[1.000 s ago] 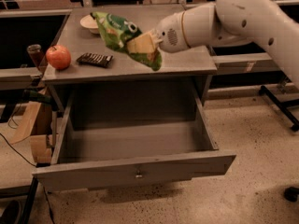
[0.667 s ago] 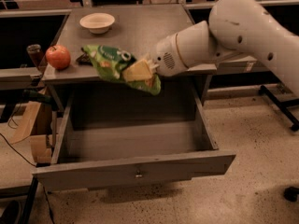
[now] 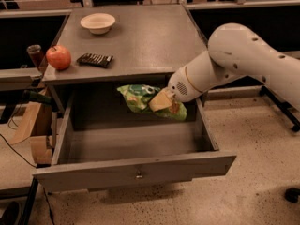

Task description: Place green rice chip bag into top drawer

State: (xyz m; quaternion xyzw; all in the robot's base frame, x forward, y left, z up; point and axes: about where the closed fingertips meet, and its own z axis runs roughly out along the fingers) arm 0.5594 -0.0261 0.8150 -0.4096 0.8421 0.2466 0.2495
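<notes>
Next, my gripper releases the green rice chip bag, now hanging above the open top drawer, under my arm, on the top drawer's bottom near the drawer's side [image 3: 171,129].
The green rice chip bag [image 3: 140,99] hangs in my gripper [image 3: 163,102], held by its right end and tilted. It hangs above the open top drawer [image 3: 131,144], not yet down inside it, and well clear of the drawer's floor. The gripper is shut on the bag. The drawer is pulled fully out, its grey front panel [image 3: 136,171] with a small metal pull facing the camera. My white arm [image 3: 234,64] reaches in from the right over the drawer's right wall.
On the table top [image 3: 150,36] stand a white bowl [image 3: 97,22] at the back left, a red apple [image 3: 58,57] at the left edge and a small dark striped snack bar [image 3: 95,59] beside it. Cardboard [image 3: 30,125] lies left of the drawer.
My gripper has carried the bag from above the table top forward and down toward the open drawer. The snack bar shows again on the table.
</notes>
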